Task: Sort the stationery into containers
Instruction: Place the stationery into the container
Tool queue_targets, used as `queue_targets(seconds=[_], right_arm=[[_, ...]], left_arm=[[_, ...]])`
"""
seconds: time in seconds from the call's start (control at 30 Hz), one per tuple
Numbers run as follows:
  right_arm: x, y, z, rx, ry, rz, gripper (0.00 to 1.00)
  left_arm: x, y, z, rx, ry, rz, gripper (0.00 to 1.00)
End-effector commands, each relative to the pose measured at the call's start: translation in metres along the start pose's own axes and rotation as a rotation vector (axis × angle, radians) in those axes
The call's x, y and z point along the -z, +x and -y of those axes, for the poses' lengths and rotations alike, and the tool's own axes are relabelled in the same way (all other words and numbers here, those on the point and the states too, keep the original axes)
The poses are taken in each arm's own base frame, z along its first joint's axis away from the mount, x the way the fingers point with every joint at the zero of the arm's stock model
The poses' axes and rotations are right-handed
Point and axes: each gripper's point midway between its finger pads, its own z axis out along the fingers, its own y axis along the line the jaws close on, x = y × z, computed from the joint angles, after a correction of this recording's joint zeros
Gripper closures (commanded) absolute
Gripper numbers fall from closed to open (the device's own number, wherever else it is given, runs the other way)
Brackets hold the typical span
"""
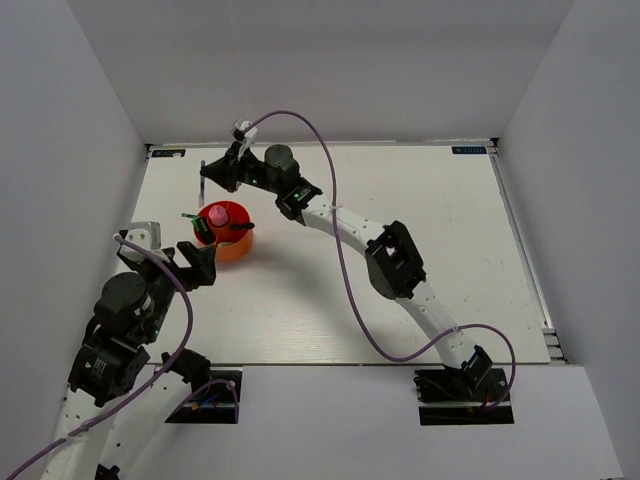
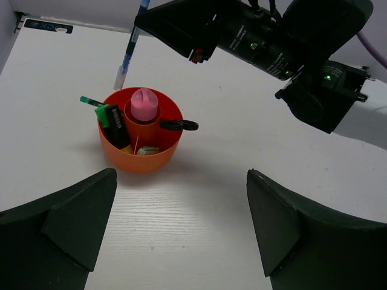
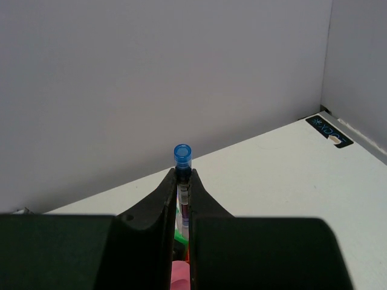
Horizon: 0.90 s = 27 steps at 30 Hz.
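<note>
Next, my right gripper puts the blue-capped pen down in the organiser, between the pink-capped glue stick and the organiser's far rim [image 1: 219, 206] [image 3: 187, 252].
The round red-orange organiser [image 1: 232, 248] stands at the table's left middle; it also shows in the left wrist view [image 2: 142, 158]. It holds a pink-capped glue stick [image 2: 144, 104] in the centre, a black highlighter with a green cap [image 2: 113, 124] on its left, and black scissors handles [image 2: 180, 125] at its right rim. My right gripper [image 1: 212, 176] is shut on a thin blue-capped pen [image 3: 182, 156]. The pen [image 2: 127, 51] hangs almost upright, just above and behind the organiser's far rim. My left gripper [image 2: 181, 174] is open and empty, just in front of the organiser.
White walls enclose the table on three sides. Black labels sit at the back corners [image 1: 165, 153] [image 1: 468, 150]. The right arm [image 1: 395, 258] reaches diagonally across the table, and a purple cable [image 1: 330, 170] loops above it.
</note>
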Motion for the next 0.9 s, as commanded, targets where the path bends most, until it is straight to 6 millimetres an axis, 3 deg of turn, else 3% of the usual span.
queue_targets(seconds=[0.0, 0.37, 0.67, 0.87], right_arm=[[-0.009, -0.011, -0.012, 0.041, -0.017, 0.065, 1.00], [-0.008, 0.025, 0.002, 0.120, -0.014, 0.002, 1.00], [-0.004, 0.033, 0.005, 0.156, -0.022, -0.025, 1.00], [-0.002, 0.045, -0.004, 0.173, -0.074, -0.064, 1.00]], left_arm=[[0.003, 0.002, -0.005, 0.009, -0.020, 0.004, 0.01], [0.005, 0.005, -0.008, 0.007, -0.029, -0.001, 0.01], [0.007, 0.006, -0.010, 0.006, -0.032, -0.001, 0.01], [0.008, 0.006, -0.010, 0.005, -0.033, 0.003, 0.01]])
